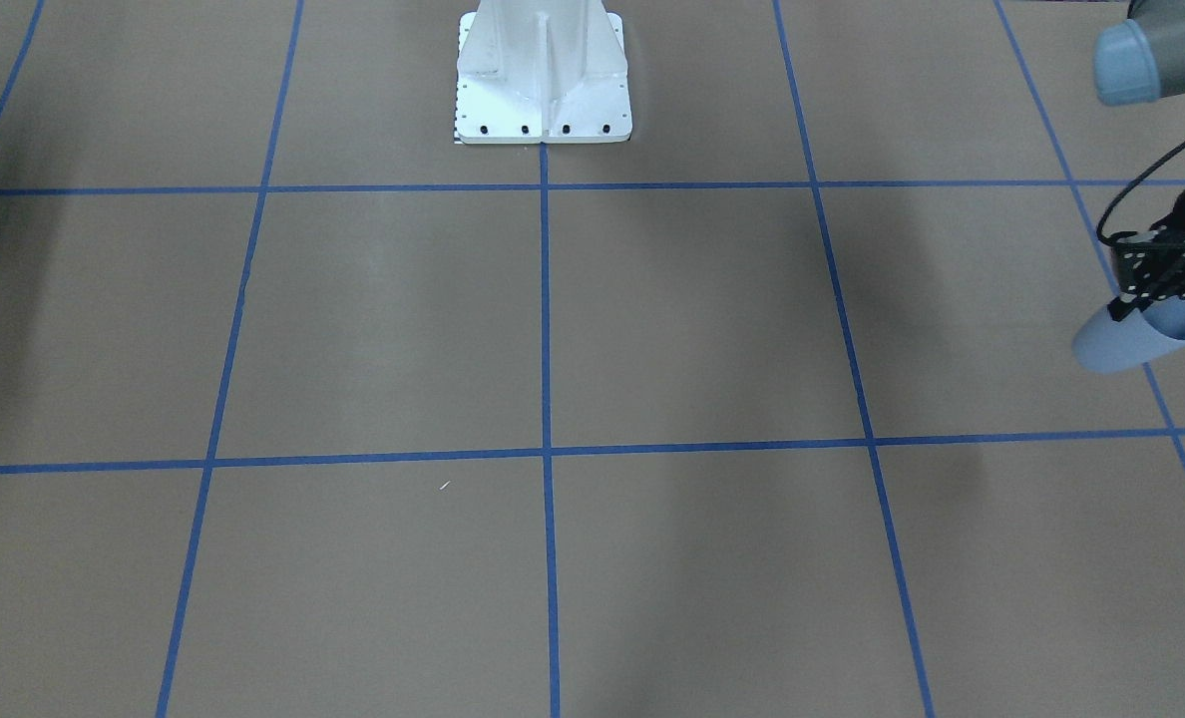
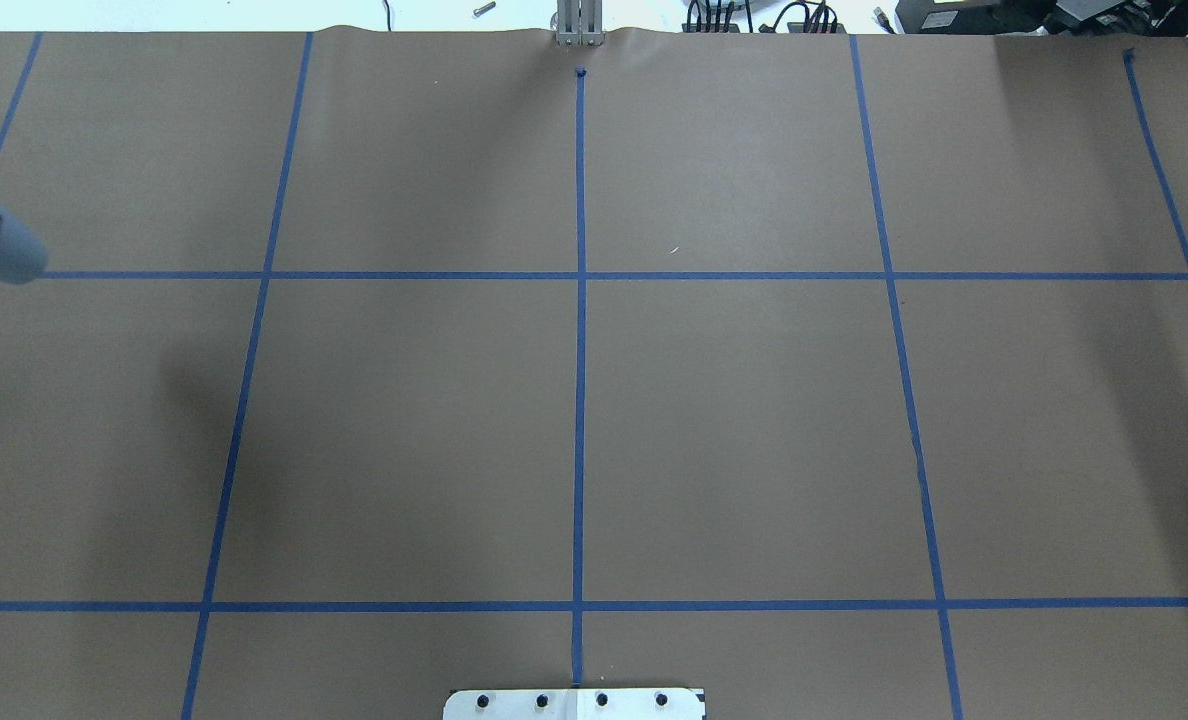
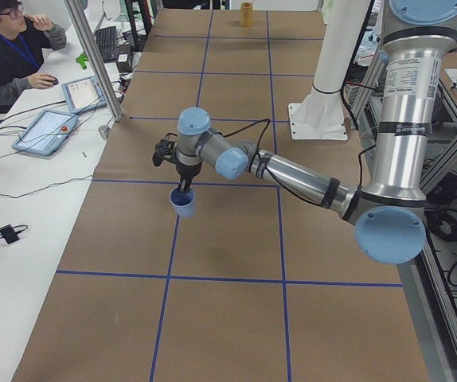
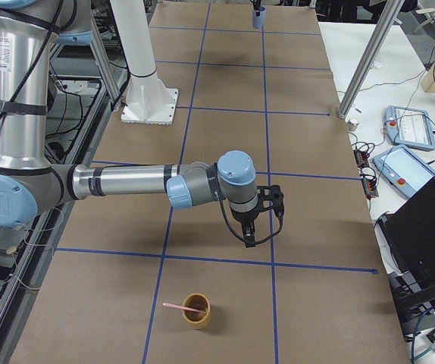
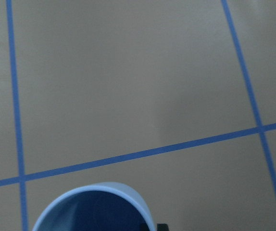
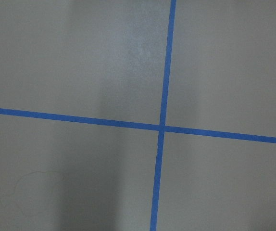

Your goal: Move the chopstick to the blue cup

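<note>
The robot's left gripper will release the pale blue cup on the blue tape line from the white pedestal (image 1: pixel 549 325), halfway between crossings.
My left gripper (image 1: pixel 1126 311) is shut on the rim of the pale blue cup (image 1: pixel 1136 337), which hangs tilted at the table's left end. The cup (image 3: pixel 184 202) shows under the near arm in the exterior left view, and its dark blue inside (image 5: pixel 94 211) fills the bottom of the left wrist view. A pale pink chopstick (image 4: pixel 179 305) leans out of a tan cup (image 4: pixel 197 312) near the table's right end. My right gripper (image 4: pixel 249 240) hovers a little beyond that tan cup, fingers pointing down; I cannot tell whether it is open or shut.
The white robot pedestal (image 1: pixel 543 80) stands at the table's robot-side edge. A person (image 3: pixel 13 48) sits at a side bench with tablets (image 3: pixel 49 131). A metal post (image 4: pixel 361 68) rises at the table's operator-side edge. Blue tape lines (image 2: pixel 580 400) grid the brown paper.
</note>
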Controlling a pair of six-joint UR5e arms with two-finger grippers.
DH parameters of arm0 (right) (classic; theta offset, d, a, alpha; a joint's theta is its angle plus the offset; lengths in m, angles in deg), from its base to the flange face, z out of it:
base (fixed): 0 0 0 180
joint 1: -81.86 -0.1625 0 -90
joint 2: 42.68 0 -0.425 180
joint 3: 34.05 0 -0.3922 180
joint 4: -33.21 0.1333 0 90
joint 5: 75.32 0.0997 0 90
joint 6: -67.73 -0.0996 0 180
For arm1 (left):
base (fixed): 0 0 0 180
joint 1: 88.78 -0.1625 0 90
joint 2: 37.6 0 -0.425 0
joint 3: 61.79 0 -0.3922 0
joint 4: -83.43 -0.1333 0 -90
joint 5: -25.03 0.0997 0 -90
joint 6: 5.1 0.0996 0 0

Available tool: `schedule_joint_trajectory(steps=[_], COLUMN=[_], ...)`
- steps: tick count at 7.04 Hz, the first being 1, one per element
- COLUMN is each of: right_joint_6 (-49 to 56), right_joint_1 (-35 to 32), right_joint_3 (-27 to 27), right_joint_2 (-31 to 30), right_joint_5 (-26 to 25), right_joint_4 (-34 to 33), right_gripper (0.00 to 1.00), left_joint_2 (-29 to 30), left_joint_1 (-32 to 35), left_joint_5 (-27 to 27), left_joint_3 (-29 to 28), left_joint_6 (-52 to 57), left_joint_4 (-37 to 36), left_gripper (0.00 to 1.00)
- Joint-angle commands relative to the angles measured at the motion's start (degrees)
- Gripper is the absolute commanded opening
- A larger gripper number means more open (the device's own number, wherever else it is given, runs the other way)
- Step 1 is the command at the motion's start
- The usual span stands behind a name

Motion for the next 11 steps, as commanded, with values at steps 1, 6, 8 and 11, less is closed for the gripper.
schedule_joint_trajectory(steps=[1,6,8,11], right_joint_6=[0.03,-0.06,-0.06,-0.06], right_joint_1=[0.0,0.0,0.0,0.0], right_joint_3=[0.34,0.43,0.52,0.87], right_joint_2=[-0.05,-0.75,-0.76,-1.02], right_joint_5=[0.0,0.0,0.0,0.0], right_joint_4=[0.0,0.0,0.0,0.0], right_gripper=[1.0,1.0,1.0,1.0], left_joint_2=[14.19,39.01,43.78,45.2], left_joint_1=[-12.5,-33.63,-36.62,-41.09], left_joint_5=[6.14,19.34,23.45,28.28], left_joint_3=[1.77,-9.52,-15.43,-20.44], left_joint_6=[-17.27,-37.71,-38.87,-41.24], left_joint_4=[-11.45,-18.29,-17.5,-12.24], left_gripper=[0.0,0.0,0.0,0.0])
